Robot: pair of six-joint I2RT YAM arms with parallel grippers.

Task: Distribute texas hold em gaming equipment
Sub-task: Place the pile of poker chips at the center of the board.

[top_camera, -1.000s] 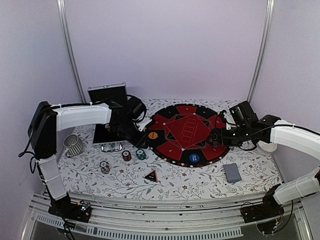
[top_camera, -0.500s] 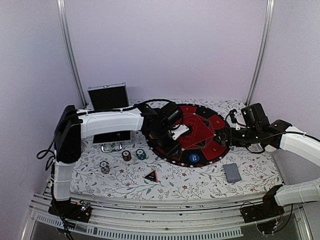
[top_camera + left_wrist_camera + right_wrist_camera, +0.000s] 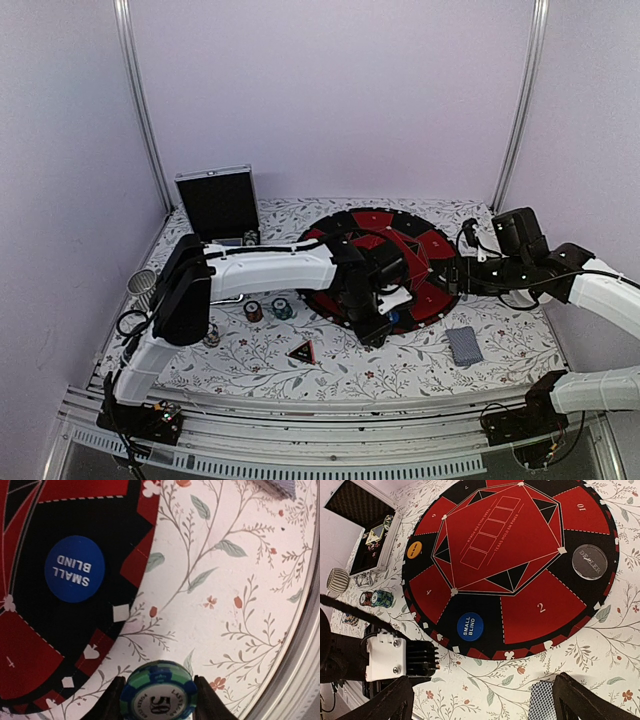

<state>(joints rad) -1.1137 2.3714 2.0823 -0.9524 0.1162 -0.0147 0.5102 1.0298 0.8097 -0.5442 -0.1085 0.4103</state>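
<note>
The robot's left gripper needs to release the poker chip on the floral cloth (image 3: 376,355) (image 3: 173,656) just in front of the blue SMALL BLIND button.
My left gripper (image 3: 377,328) reaches over the near edge of the round mat (image 3: 425,245) and is shut on a teal poker chip (image 3: 159,679) marked 50, held above the floral cloth next to the blue SMALL BLIND button (image 3: 74,569). My right gripper (image 3: 485,705) is open and empty above the cloth near the mat's edge; in the top view it (image 3: 450,275) hangs at the mat's right side. The card deck (image 3: 464,345) lies at the front right. Red and teal chip stacks (image 3: 254,311) (image 3: 283,309), another stack (image 3: 210,333) and the red-black triangle (image 3: 302,351) lie at the front left.
The orange button (image 3: 414,550) and black dealer button (image 3: 590,559) sit on the mat. The open black case (image 3: 218,203) stands at the back left with cards and chips inside (image 3: 376,534). A metal cup (image 3: 140,285) lies at the left edge.
My left arm has swung right from beside the case, across the mat, to its near edge by the blue button. My right arm has drawn back to the right.
</note>
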